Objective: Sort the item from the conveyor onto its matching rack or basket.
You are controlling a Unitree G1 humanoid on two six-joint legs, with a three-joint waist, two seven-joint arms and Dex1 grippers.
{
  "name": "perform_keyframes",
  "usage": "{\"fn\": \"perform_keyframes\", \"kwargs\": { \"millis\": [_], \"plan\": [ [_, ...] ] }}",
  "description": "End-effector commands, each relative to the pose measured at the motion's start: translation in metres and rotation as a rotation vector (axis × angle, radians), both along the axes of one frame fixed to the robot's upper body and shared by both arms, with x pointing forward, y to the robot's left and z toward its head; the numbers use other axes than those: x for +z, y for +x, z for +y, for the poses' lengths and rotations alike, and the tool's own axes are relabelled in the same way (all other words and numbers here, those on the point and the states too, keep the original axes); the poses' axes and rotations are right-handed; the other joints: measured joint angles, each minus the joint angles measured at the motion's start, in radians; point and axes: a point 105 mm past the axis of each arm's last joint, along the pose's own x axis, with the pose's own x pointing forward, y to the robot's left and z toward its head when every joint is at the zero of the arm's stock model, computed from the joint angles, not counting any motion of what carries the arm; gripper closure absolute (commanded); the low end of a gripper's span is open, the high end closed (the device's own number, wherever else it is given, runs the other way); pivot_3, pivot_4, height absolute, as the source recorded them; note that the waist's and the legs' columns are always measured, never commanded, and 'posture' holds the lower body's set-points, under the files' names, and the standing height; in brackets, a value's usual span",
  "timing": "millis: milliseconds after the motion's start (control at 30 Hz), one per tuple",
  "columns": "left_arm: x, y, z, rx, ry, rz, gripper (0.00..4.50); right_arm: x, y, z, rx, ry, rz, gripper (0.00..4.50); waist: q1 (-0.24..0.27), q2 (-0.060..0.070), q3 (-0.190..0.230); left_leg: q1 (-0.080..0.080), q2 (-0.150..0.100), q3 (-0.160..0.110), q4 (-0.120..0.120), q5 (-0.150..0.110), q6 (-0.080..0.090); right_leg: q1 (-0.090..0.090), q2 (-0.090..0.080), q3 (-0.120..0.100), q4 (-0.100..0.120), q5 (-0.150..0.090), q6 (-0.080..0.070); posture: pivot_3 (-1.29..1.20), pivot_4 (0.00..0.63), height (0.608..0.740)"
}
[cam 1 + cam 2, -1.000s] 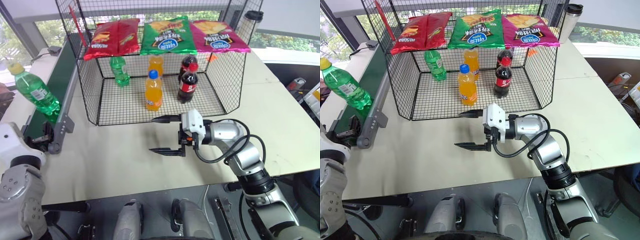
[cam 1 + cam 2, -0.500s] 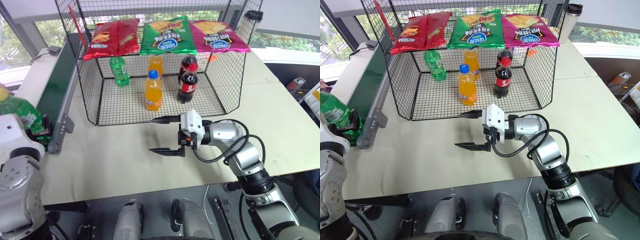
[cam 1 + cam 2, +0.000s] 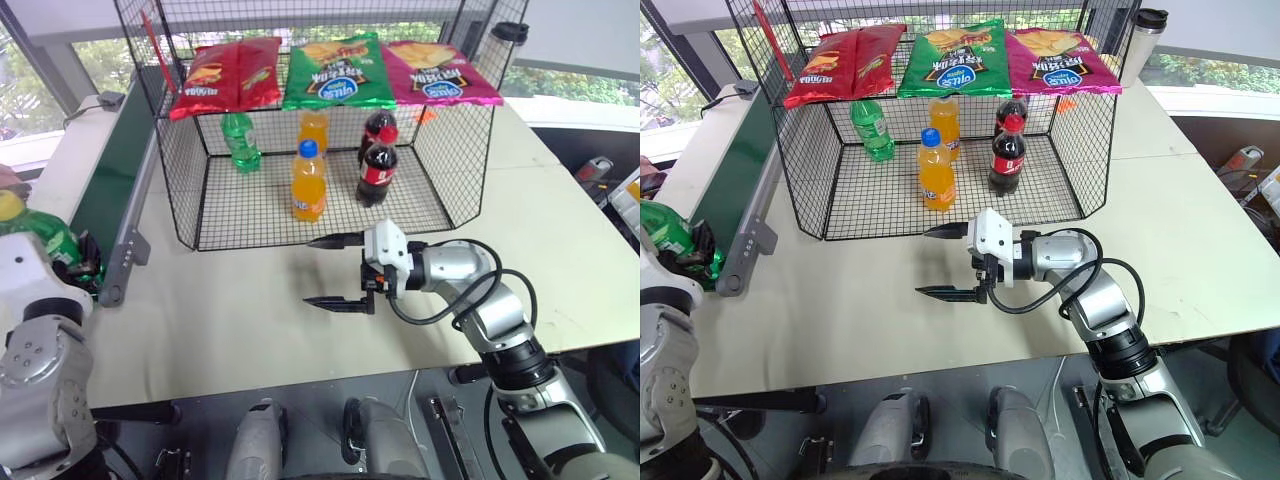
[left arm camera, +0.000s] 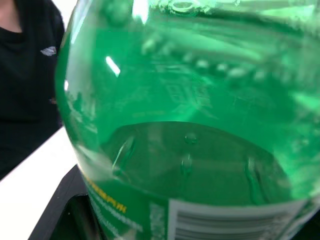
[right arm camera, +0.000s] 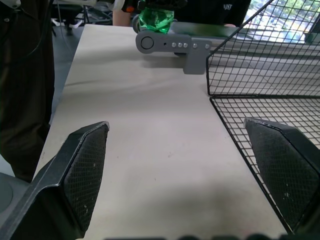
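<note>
My left gripper needs to release the yellow-capped green bottle on the rack's grid bottom, in front of the other green bottle (image 3: pixel 247 221).
The item, a green bottle (image 3: pixel 45 238) with a yellow cap (image 3: pixel 9 205), leans at the near end of the conveyor (image 3: pixel 112 175), by its grey end frame (image 5: pixel 170 44). My left gripper (image 3: pixel 88 256) is shut on the green bottle, whose clear green body (image 4: pixel 190 115) looms right in front of the left wrist camera. The black wire rack (image 3: pixel 170 170) stands mid-table, with soda bottles on its grid floor and chip bags on its upper shelf. My right gripper (image 3: pixel 310 271) hangs open and empty over the table just in front of the rack, pointing left.
Inside the rack stand a green bottle (image 3: pixel 238 140), two orange bottles (image 3: pixel 307 180) and two cola bottles (image 3: pixel 375 170). A white tumbler with a dark lid (image 3: pixel 1145 25) stands behind the rack's right corner. A person in black (image 4: pixel 25 75) is beyond the conveyor.
The green bottle came down the belt from its middle to its near end, and my left gripper shut on it. The right arm stayed put.
</note>
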Motion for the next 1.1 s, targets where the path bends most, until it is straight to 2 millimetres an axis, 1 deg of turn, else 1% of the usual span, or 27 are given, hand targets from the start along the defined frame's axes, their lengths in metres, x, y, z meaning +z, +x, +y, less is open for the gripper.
{"fn": "perform_keyframes", "kwargs": {
  "millis": [33, 167, 267, 333, 367, 400, 533, 700, 867, 1000, 1100],
  "plan": [
    [0.041, -0.006, -0.02, -0.062, 0.099, -0.131, 1.68, 0.013, 0.001, -0.003, 0.002, 0.035, -0.019, 0.0, -0.001, 0.0, 0.0, 0.0, 0.0, 0.0, 0.0, 0.0, 0.0, 0.0, 0.0, 0.0, 0.0, 0.0, 0.0, 0.0, 0.15, 0.74],
    [0.057, -0.007, -0.042, -0.199, 0.216, -0.133, 1.68, 0.015, 0.003, -0.003, -0.014, 0.038, -0.009, 0.0, -0.002, 0.0, 0.0, 0.0, 0.0, 0.0, 0.0, 0.0, 0.0, 0.0, 0.0, 0.0, 0.0, 0.0, 0.0, 0.0, 0.15, 0.74],
    [0.063, -0.005, -0.056, -0.302, 0.23, -0.135, 1.68, 0.02, 0.009, -0.002, -0.068, 0.061, 0.033, 0.0, -0.002, 0.0, 0.0, 0.0, 0.0, 0.0, 0.0, 0.0, 0.0, -0.001, 0.0, 0.0, 0.0, 0.0, -0.001, 0.0, 0.15, 0.74],
    [0.062, -0.002, -0.067, -0.37, 0.211, -0.129, 1.68, 0.024, 0.014, 0.0, -0.104, 0.072, 0.054, 0.0, -0.002, 0.0, 0.0, 0.0, 0.0, 0.0, 0.0, 0.0, 0.0, -0.001, 0.0, 0.0, 0.0, -0.001, -0.002, 0.0, 0.15, 0.74],
    [0.06, 0.001, -0.075, -0.409, 0.198, -0.125, 1.68, 0.024, 0.017, 0.001, -0.124, 0.065, 0.059, 0.0, -0.002, 0.0, 0.0, 0.0, 0.0, 0.0, 0.0, 0.0, 0.0, -0.001, 0.0, 0.0, 0.0, -0.001, -0.002, 0.0, 0.15, 0.74],
    [0.056, 0.005, -0.084, -0.452, 0.181, -0.117, 1.68, 0.022, 0.019, 0.001, -0.141, 0.046, 0.058, 0.0, -0.001, 0.0, 0.0, 0.0, 0.0, 0.0, 0.0, 0.0, 0.0, -0.001, 0.0, 0.0, 0.0, -0.001, -0.002, 0.0, 0.15, 0.74],
    [0.041, 0.02, -0.108, -0.548, 0.142, -0.083, 1.68, 0.015, 0.028, -0.001, -0.205, -0.008, 0.041, 0.0, 0.001, 0.0, 0.0, -0.001, 0.0, 0.0, 0.0, 0.0, 0.0, 0.0, 0.0, 0.0, -0.001, 0.0, 0.0, 0.0, 0.15, 0.74],
    [0.025, 0.044, -0.129, -0.584, 0.131, -0.063, 1.68, 0.004, 0.038, -0.006, -0.267, -0.084, 0.012, 0.0, -0.001, 0.0, 0.0, 0.0, 0.0, 0.0, 0.0, 0.0, 0.0, 0.0, 0.001, 0.0, 0.0, 0.0, 0.0, 0.0, 0.15, 0.74],
    [0.02, 0.065, -0.147, -0.604, 0.114, -0.085, 1.68, -0.011, 0.046, -0.015, -0.328, -0.169, 0.002, 0.0, -0.002, 0.0, 0.0, -0.001, 0.0, 0.0, -0.001, 0.0, 0.0, -0.001, 0.001, 0.0, 0.0, 0.0, 0.0, 0.0, 0.15, 0.74],
    [0.022, 0.081, -0.155, -0.602, 0.119, -0.118, 1.68, -0.018, 0.05, -0.018, -0.358, -0.205, 0.007, 0.0, 0.0, 0.0, 0.0, -0.001, 0.0, 0.001, 0.0, 0.0, 0.0, -0.001, 0.001, 0.0, 0.0, 0.0, 0.0, 0.0, 0.15, 0.74],
    [0.021, 0.094, -0.154, -0.59, 0.123, -0.124, 1.68, -0.019, 0.05, -0.018, -0.363, -0.212, 0.009, 0.0, 0.0, 0.0, 0.0, -0.001, 0.0, 0.001, 0.0, 0.0, 0.0, -0.001, 0.001, 0.0, 0.0, 0.0, 0.001, 0.0, 0.15, 0.74]
  ]
}}
